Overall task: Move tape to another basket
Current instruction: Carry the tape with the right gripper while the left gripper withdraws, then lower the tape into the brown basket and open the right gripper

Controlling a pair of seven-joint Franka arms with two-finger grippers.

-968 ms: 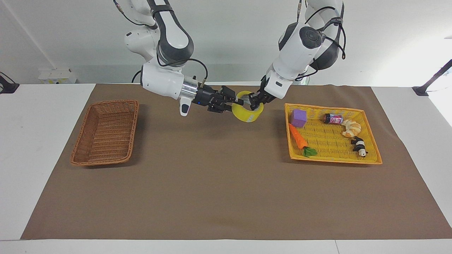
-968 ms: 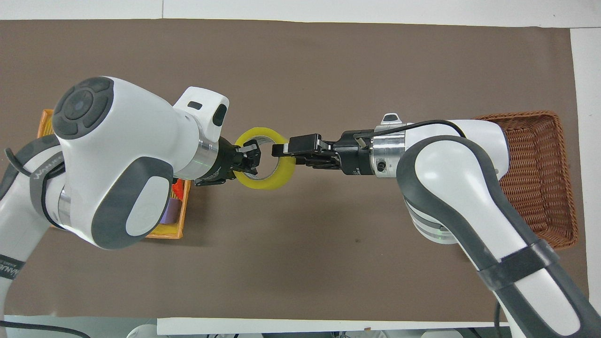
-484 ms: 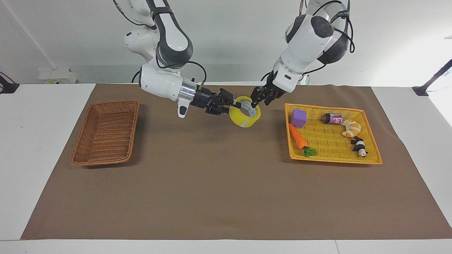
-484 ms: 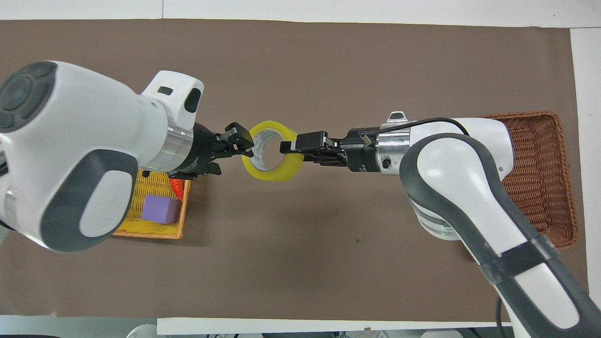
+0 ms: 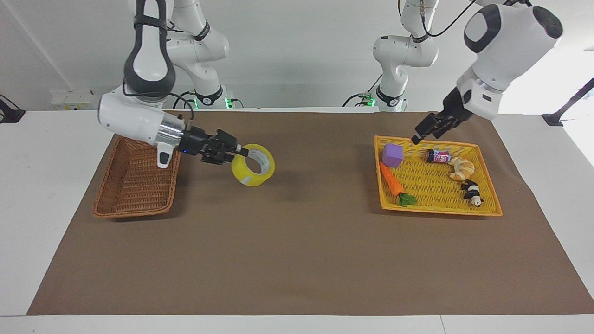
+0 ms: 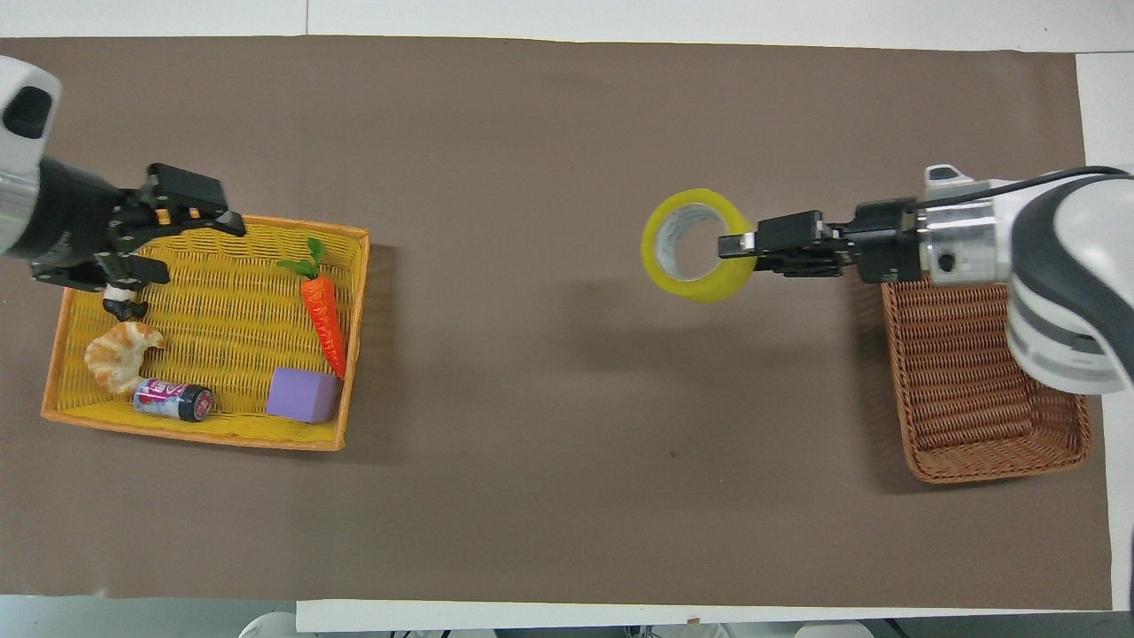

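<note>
Next, my right gripper lets go of the tape in the middle of the wicker basket [image 6: 965, 353], flat on the basket's woven bottom.
The tape [image 5: 246, 175] is a yellow roll with a pale core. My right gripper [image 5: 239, 152] is shut on its rim and holds it in the air, over the brown mat just beside the wicker basket [image 5: 134, 185]. In the overhead view the tape [image 6: 700, 288] hangs from the right gripper [image 6: 740, 244], with the wrist over the basket's [image 6: 974, 390] edge. The basket holds nothing. My left gripper [image 5: 417, 137] is open and empty above the yellow tray's [image 5: 441, 211] side farthest from the robots; it also shows in the overhead view [image 6: 199, 251].
The yellow tray [image 6: 195, 434], at the left arm's end of the table, holds a carrot [image 6: 323, 310], a purple block [image 6: 304, 395], a small can [image 6: 173, 400], a croissant toy [image 6: 120, 354] and a panda figure [image 5: 472, 192]. A brown mat [image 5: 297, 250] covers the table.
The left gripper let go of the tape and drew back over the yellow tray. The right gripper carried the tape from mid-table toward the wicker basket.
</note>
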